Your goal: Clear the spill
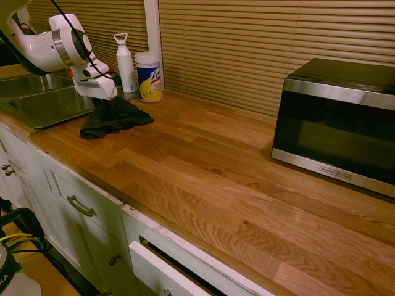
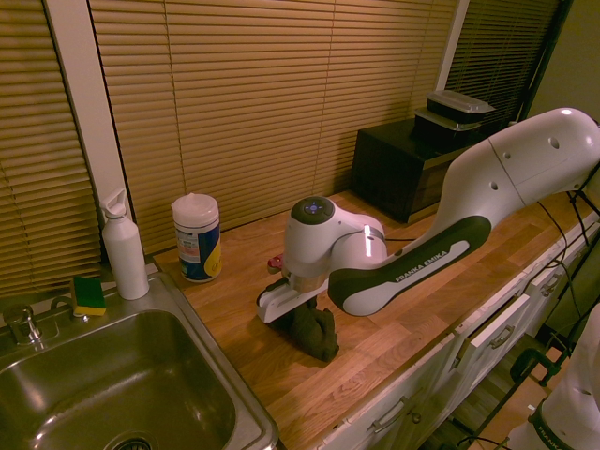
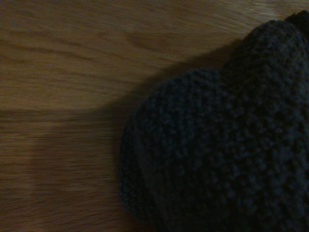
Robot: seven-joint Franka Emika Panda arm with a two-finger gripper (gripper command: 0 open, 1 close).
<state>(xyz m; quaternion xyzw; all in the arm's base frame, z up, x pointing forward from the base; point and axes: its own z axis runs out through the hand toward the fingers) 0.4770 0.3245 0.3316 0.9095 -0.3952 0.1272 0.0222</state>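
Observation:
Next, I release the cloth on the wooden countertop (image 1: 100,115) beside the steel sink's rim.
A dark grey-black cloth (image 1: 118,117) (image 2: 319,336) lies bunched on the wooden countertop (image 1: 203,166), close to the sink. My gripper (image 1: 106,102) (image 2: 302,314) points down into the top of the cloth, shut on it, and the fabric rises in a peak to the fingers. The wrist view shows the cloth's knitted surface (image 3: 217,145) filling one side, over bare wood. The spill does not show in any view; it is hidden or out of view.
A steel sink (image 1: 43,102) (image 2: 103,384) borders the cloth. Behind it stand a white bottle (image 1: 125,65), a wipes canister (image 1: 149,77) and a sponge (image 2: 90,293). A microwave (image 1: 336,123) sits at the far end. A drawer (image 1: 166,265) below stands ajar.

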